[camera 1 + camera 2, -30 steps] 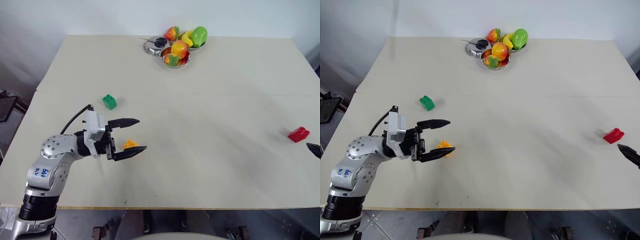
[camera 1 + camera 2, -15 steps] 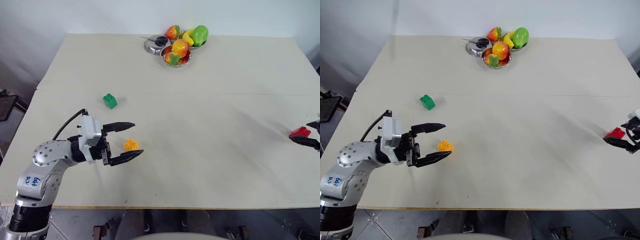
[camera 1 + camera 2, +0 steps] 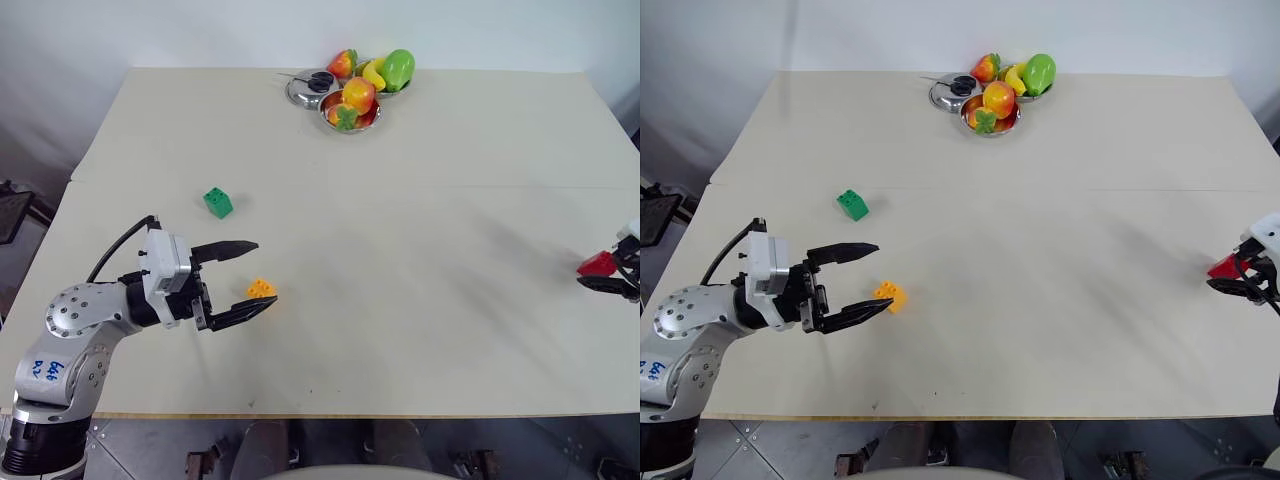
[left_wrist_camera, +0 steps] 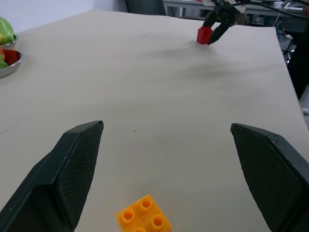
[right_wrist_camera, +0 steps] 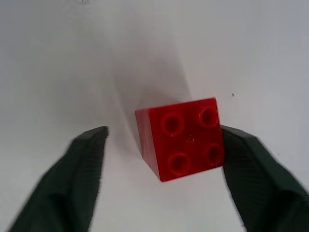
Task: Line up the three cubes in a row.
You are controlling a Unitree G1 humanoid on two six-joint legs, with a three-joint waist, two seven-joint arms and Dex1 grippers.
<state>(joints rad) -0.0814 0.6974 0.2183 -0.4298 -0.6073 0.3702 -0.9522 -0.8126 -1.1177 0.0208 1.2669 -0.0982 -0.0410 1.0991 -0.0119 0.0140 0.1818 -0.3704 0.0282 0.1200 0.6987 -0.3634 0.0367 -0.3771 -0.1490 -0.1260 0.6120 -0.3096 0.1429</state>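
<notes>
Next, I move my left gripper past the yellow-orange cube and close it on the sides of the green cube (image 3: 218, 206), farther back on the table.
A green cube (image 3: 217, 202) sits left of the table's middle. A yellow-orange cube (image 3: 261, 289) lies nearer the front, just past the lower finger of my left gripper (image 3: 265, 271), which is open, level and holds nothing. At the far right, the red cube (image 3: 598, 264) rests on the table between the fingers of my right gripper (image 5: 163, 130). One finger (image 5: 241, 164) touches the red cube (image 5: 183, 137); the other stands off with a gap. The left wrist view shows the yellow-orange cube (image 4: 144, 219) low between my open fingers.
Steel bowls of plastic fruit (image 3: 348, 95) stand at the back of the table, near the middle. The table's right edge (image 3: 628, 140) runs close to the red cube. A seam (image 3: 400, 186) crosses the tabletop from left to right.
My right gripper came in from the right edge around the red cube, and its fingers narrowed. My left arm drew back slightly to the left, leaving the yellow-orange cube on the table.
</notes>
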